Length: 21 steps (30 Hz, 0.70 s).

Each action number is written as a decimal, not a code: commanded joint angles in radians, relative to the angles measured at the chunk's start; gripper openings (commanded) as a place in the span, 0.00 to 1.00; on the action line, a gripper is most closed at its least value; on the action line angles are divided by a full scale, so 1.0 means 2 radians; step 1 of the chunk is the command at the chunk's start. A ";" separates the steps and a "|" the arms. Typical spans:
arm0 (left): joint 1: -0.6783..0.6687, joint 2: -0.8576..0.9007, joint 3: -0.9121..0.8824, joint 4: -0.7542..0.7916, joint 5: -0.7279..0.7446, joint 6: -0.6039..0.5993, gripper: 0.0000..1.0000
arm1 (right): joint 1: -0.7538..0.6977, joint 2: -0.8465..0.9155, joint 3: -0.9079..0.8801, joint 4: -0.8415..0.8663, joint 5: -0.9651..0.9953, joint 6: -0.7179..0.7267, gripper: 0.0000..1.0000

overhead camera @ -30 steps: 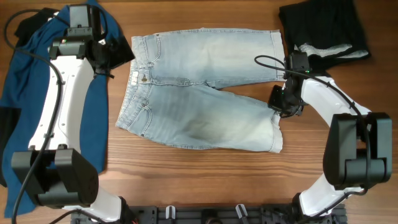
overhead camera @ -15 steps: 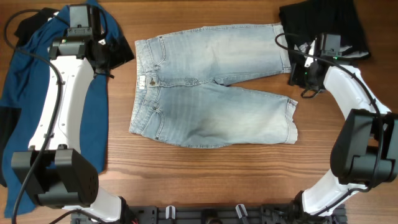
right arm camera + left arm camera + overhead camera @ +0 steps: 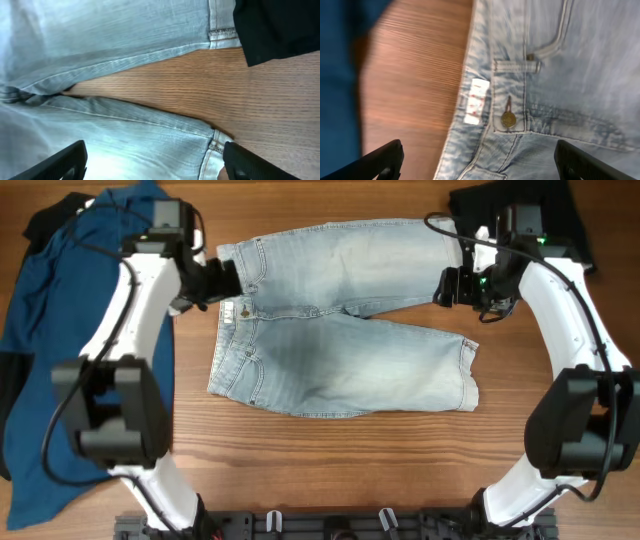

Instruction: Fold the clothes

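Note:
Next, my left gripper will go to the near corner of the waistband (image 3: 214, 386) on the pale denim shorts and close there.
Pale denim shorts (image 3: 340, 340) lie flat on the wooden table, waist to the left and both legs pointing right. My left gripper (image 3: 228, 280) hovers open over the waistband; in the left wrist view the button (image 3: 508, 119) and white label (image 3: 475, 100) sit ahead of the open left gripper (image 3: 480, 167). My right gripper (image 3: 448, 286) is open above the gap between the two legs. In the right wrist view bare wood shows between the legs, and the right gripper (image 3: 155, 167) holds nothing. A deep-blue shirt (image 3: 50, 350) lies at the left.
Black garments (image 3: 520, 215) are piled at the back right corner, close to the upper leg's cuff, and show as black cloth (image 3: 280, 25) in the right wrist view. More black cloth (image 3: 45, 220) lies under the blue shirt at the back left.
My right gripper pulled the shorts rightward, then opened and let go of the lower leg, moving back above the gap between the legs. My left arm swung right, over the waistband.

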 commanded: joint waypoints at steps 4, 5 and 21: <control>-0.037 0.068 -0.003 0.016 0.023 0.079 0.95 | 0.001 -0.015 0.011 -0.015 -0.009 0.008 0.89; -0.040 0.079 -0.003 0.017 0.020 0.079 0.92 | 0.001 -0.015 0.011 -0.015 -0.009 0.008 0.89; -0.022 0.107 -0.003 -0.014 -0.204 0.018 0.90 | 0.002 -0.014 0.011 -0.015 -0.003 0.022 0.89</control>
